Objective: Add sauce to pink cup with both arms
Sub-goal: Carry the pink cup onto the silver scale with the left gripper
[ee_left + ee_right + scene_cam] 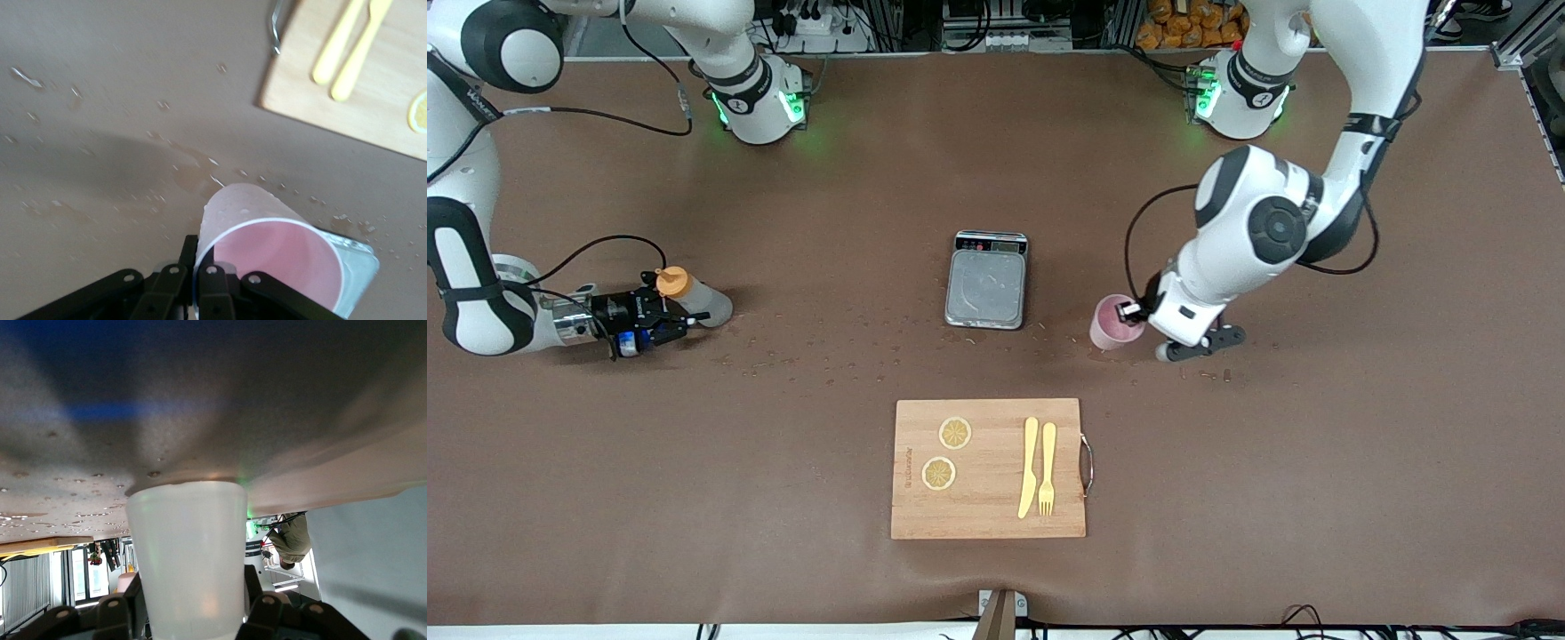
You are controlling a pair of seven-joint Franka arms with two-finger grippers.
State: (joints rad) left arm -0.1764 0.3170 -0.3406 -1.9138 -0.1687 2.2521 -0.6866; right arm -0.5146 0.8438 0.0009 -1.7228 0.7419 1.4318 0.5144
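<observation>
My left gripper needs to set the pink cup down on the grey scale's plate (968,293) (333,293), close to its edge that faces the sauce bottle.
The sauce bottle (698,300), whitish with an orange cap (673,282), is at the right arm's end of the table. My right gripper (660,318) reaches in sideways and is shut on its body. In the right wrist view the bottle (189,553) fills the gap between the fingers (252,581), and its base meets the table. The pink cup (1113,324) is held in the air beside the grey scale. My left gripper (1138,312) is shut on the cup's rim (267,257), one finger inside and one outside (189,250).
A grey scale (987,281) sits mid-table. A wooden cutting board (989,468) lies nearer the front camera, with two lemon slices (955,433), a yellow knife (1029,467) and a fork (1047,468). Liquid drops dot the table around the scale (818,342).
</observation>
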